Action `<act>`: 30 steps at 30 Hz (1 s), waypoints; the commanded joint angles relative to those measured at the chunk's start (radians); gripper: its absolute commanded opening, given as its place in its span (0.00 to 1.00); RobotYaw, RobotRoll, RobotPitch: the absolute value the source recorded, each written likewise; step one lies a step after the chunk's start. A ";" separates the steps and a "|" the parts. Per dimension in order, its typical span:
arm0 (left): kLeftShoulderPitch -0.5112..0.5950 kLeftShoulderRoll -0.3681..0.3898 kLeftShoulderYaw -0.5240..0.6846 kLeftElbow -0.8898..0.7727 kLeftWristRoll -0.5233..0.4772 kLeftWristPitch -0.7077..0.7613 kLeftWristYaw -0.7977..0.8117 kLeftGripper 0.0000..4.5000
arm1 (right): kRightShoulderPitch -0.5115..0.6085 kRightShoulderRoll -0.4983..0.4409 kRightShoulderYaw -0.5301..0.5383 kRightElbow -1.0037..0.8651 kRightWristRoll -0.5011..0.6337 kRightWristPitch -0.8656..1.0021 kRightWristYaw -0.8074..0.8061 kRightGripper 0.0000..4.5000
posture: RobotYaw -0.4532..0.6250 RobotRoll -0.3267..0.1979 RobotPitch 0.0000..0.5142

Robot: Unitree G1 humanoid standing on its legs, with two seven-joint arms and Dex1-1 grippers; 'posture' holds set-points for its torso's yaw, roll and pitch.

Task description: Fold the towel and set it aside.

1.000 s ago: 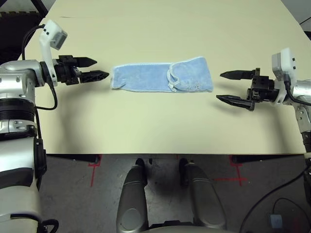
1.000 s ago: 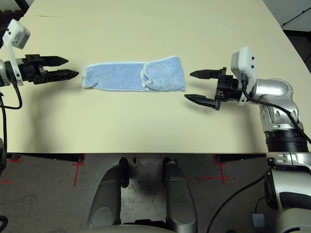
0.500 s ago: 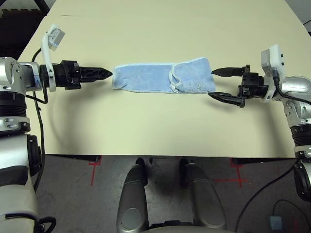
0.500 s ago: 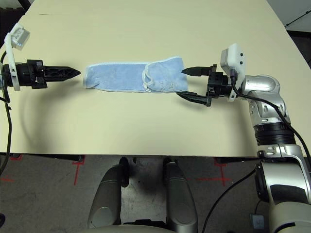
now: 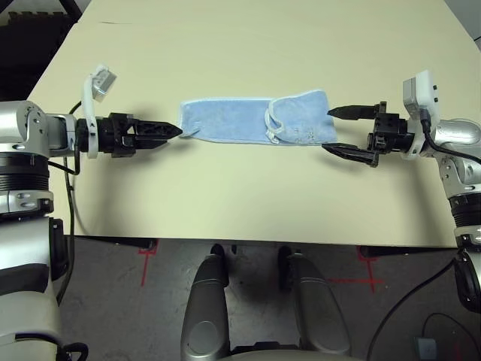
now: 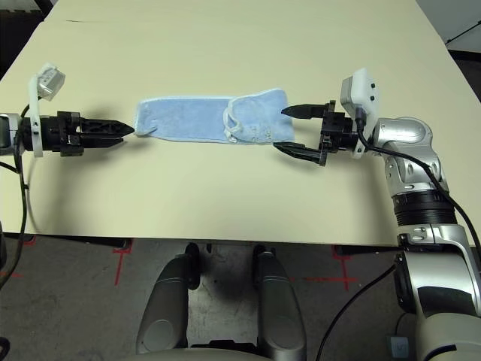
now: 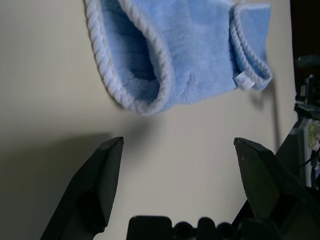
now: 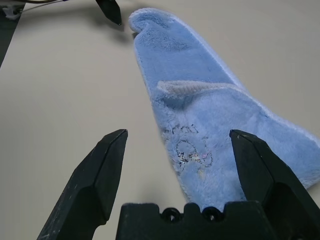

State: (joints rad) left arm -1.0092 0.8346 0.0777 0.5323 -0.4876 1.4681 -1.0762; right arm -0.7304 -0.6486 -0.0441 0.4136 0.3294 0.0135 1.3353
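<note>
The open fingers of my left gripper stop short of the towel's curled corner, so next I reach farther in, pinch the towel's white edging (image 7: 165,71) and pull before folding.
The towel (image 5: 248,120) is a light blue strip folded lengthwise, lying flat across the middle of the table, with white edging and faint embroidery (image 8: 192,150) near its right end. My left gripper (image 5: 177,131) is open, and its tips stop just short of the towel's left end (image 7: 145,75), not touching it. My right gripper (image 5: 328,131) is open at the towel's right end, one finger over the middle of the end and one on its near side. In the right wrist view the towel (image 8: 210,115) reaches in between the fingers (image 8: 107,165). Nothing is gripped.
The cream table (image 5: 240,195) runs wide around the towel, with its front edge close below both arms. Beyond that edge is grey floor with red tape marks (image 5: 146,252). The left gripper's fingertip (image 8: 111,10) shows at the towel's far end in the right wrist view.
My left gripper has turned and slid right to the towel's left end. My right gripper moved left to the towel's right end, then held still. Both stayed open.
</note>
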 commanded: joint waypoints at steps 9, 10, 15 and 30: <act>-0.023 -0.090 0.104 0.045 -0.041 0.045 0.146 1.00 | 0.013 -0.010 0.008 -0.008 -0.012 -0.016 -0.003 0.99 | 0.40 0.62 0.60; -0.024 -0.096 0.107 0.056 -0.037 0.035 0.158 1.00 | 0.012 -0.010 0.008 -0.009 -0.013 -0.016 -0.003 0.99 | 0.40 0.62 0.59; -0.034 -0.115 0.136 0.093 -0.026 -0.004 0.208 1.00 | 0.011 -0.012 0.009 -0.009 -0.013 -0.018 -0.004 0.99 | 0.40 0.62 0.59; -0.073 -0.107 0.166 0.204 -0.020 -0.095 0.279 0.60 | 0.020 -0.012 0.013 -0.026 -0.016 -0.012 -0.004 1.00 | 0.40 0.62 0.59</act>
State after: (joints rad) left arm -1.0807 0.7183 0.2369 0.7226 -0.5118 1.3741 -0.8060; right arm -0.7282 -0.6501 -0.0441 0.4022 0.3190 0.0013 1.3261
